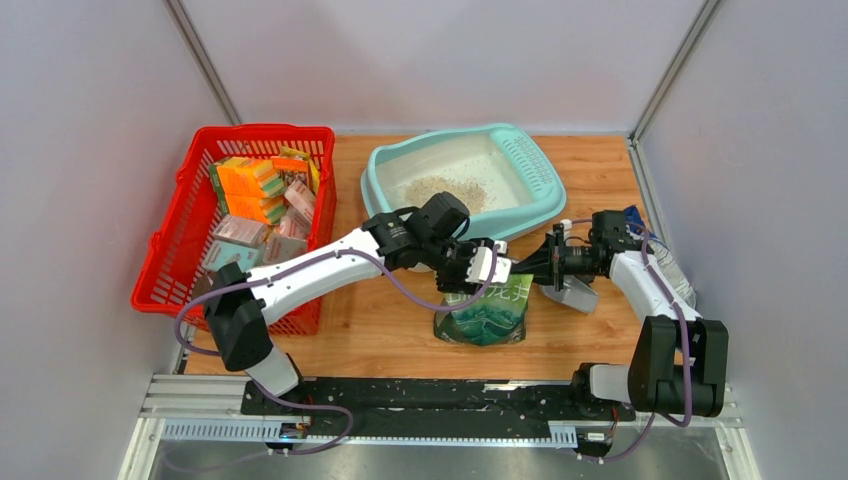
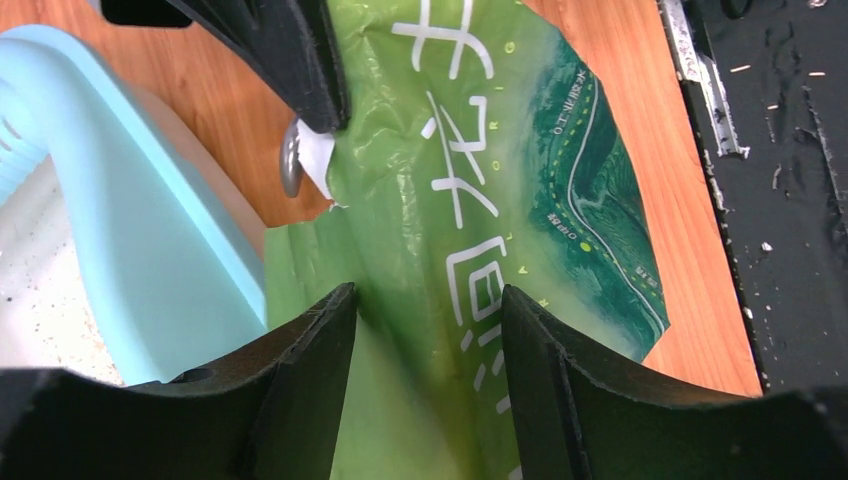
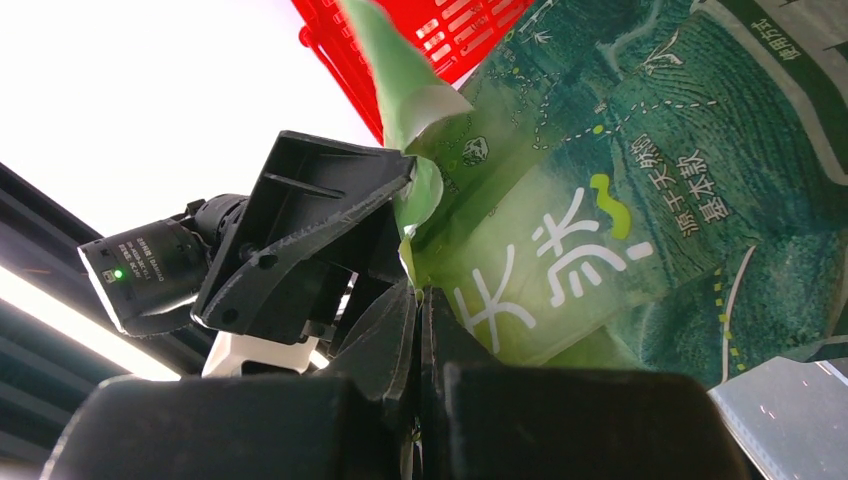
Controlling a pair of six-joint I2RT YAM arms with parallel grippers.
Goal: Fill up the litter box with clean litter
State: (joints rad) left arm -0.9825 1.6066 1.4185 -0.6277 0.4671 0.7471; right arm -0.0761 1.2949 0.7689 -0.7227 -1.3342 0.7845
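I have just a thin edge of the green bag pinched from the side in my right gripper, so I should open it, back away and take the bag's top corner (image 1: 526, 281) from above.
The light-teal litter box (image 1: 385, 165) sits at the back middle of the table, with a small pile of beige clean litter (image 1: 445, 188) inside. In front of it stands a green printed bag (image 1: 487, 312). My left gripper (image 1: 497, 268) is at the bag's top, jaws wide apart, with the bag's folded upper edge (image 2: 430, 300) lying loose between the fingers (image 2: 310, 350). The litter box rim (image 2: 130, 220) is just behind it. My right gripper (image 1: 532, 270) comes from the right and is shut on a thin edge of the bag (image 3: 560, 250) at the mouth (image 3: 420, 300).
A red mesh basket (image 1: 170, 240) full of sponges and small boxes stands at the left, under my left arm. A grey metal scoop (image 1: 573, 294) lies right of the bag, beneath my right wrist. A blue and white bag (image 1: 675, 275) lies at the right wall.
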